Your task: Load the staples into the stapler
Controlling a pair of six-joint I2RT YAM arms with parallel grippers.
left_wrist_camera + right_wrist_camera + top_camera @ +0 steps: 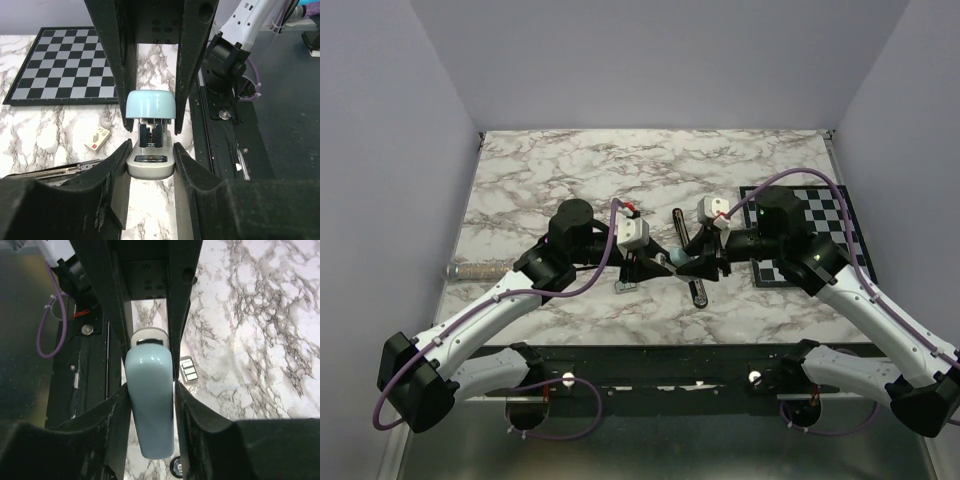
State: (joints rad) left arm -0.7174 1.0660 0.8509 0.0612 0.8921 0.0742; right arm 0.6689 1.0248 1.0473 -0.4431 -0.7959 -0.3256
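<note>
The blue top's front end [151, 104] has only a narrow gap above the grey base, so next my right gripper takes it and swings it wide open before I load the staples.
The stapler [667, 258] has a pale blue top [150, 405] and a silver-grey base [150, 167], and sits between both arms at the table's middle. My left gripper [150, 150] is shut on the front of the grey base, a finger pressed to each side. From the opposite end, my right gripper [151, 390] has its fingers on either side of the blue top. The top stands raised above the base, with dark inner parts [150, 134] showing between them. No loose staples show in any view.
A small white box [97, 139] lies on the marble beside the stapler. A long dark metal bar [55, 170] lies beneath the stapler, running front to back. A checkerboard mat [820, 225] covers the right side. The metal bar's round black end [176, 466] shows near the top's tip.
</note>
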